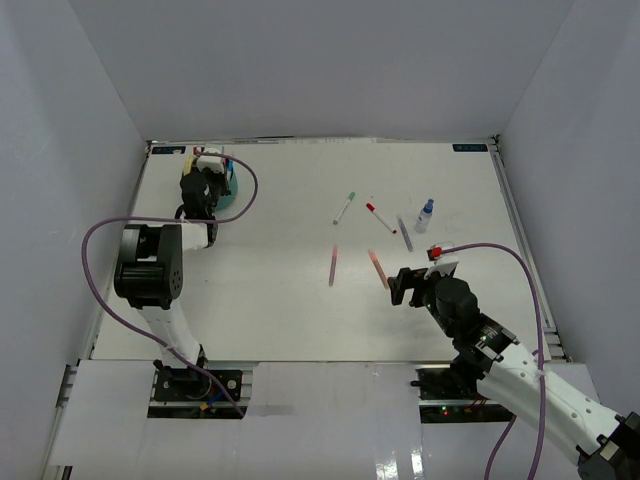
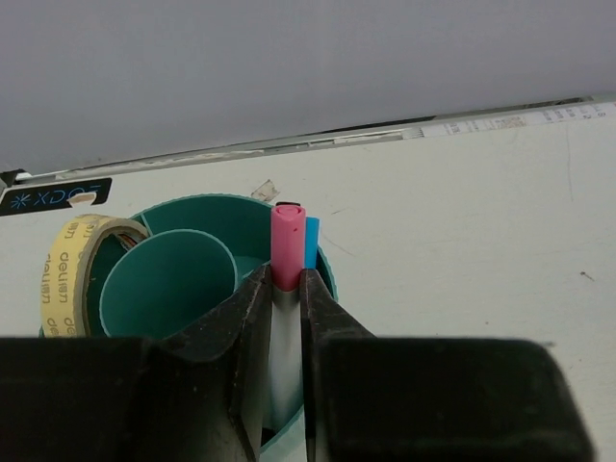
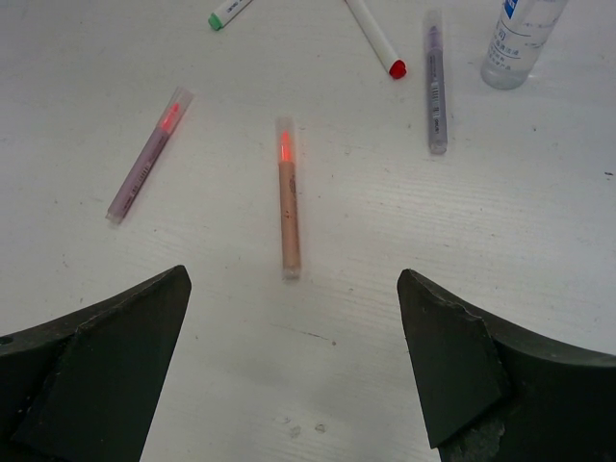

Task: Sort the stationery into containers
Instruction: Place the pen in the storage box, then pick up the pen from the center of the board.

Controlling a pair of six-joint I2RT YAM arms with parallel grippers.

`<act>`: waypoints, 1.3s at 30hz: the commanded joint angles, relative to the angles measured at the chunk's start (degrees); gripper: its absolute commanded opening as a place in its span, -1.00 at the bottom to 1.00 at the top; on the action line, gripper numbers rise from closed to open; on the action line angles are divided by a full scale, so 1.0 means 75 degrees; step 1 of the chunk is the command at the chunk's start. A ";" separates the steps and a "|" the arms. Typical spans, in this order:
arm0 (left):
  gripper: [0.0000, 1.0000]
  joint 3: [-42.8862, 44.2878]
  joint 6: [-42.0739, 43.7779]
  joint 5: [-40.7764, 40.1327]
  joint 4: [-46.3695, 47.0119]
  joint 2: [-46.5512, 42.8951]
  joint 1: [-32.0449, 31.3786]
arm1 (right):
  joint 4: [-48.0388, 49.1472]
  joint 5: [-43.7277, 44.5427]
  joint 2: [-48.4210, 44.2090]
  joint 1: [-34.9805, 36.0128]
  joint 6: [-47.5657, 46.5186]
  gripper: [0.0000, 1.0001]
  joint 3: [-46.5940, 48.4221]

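Observation:
My right gripper needs to close on the red-capped marker's white body point(image 1: 390, 228) point(image 3: 387, 52), near the end away from its cap, next to the grey marker.
My left gripper point(image 2: 286, 289) is shut on a pink-capped marker point(image 2: 287, 245) and holds it upright in the teal organizer point(image 2: 202, 217) at the far left point(image 1: 225, 195). A cream tape roll point(image 2: 65, 269) sits in the organizer, and a blue-capped marker point(image 2: 311, 243) stands behind the pink one. My right gripper point(image 3: 294, 327) is open just above the table, in front of an orange marker point(image 3: 288, 197). A purple marker point(image 3: 146, 159), a green-capped marker point(image 3: 228, 12), a red-capped marker point(image 3: 377, 40), a grey marker point(image 3: 435, 82) and a small bottle point(image 3: 520, 38) lie beyond.
White walls close the table at the back and on both sides. In the top view the loose markers point(image 1: 333, 264) and the blue-capped bottle point(image 1: 425, 216) lie right of centre. The left arm's purple cable point(image 1: 245, 190) loops beside the organizer.

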 commanded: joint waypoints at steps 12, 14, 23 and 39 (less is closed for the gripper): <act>0.44 -0.0163 -0.0132 0.0030 -0.0081 -0.0933 0.0059 | 0.0295 -0.0273 0.0173 -0.0022 -0.0209 0.89 0.0113; 0.61 -0.0034 -0.0342 0.0066 -0.0581 -0.1341 0.0059 | 0.0307 -0.0378 0.0372 -0.0022 -0.0244 0.89 0.0242; 0.96 0.1557 -0.1678 0.0651 -0.4749 -0.2632 0.0035 | 0.0015 -0.1268 0.3229 -0.0103 -0.0607 0.87 0.2443; 0.96 -0.0993 -0.2559 0.0360 -0.7265 -0.7133 -0.0210 | -0.1168 -0.3109 0.9159 -0.2260 -0.1813 0.67 0.7410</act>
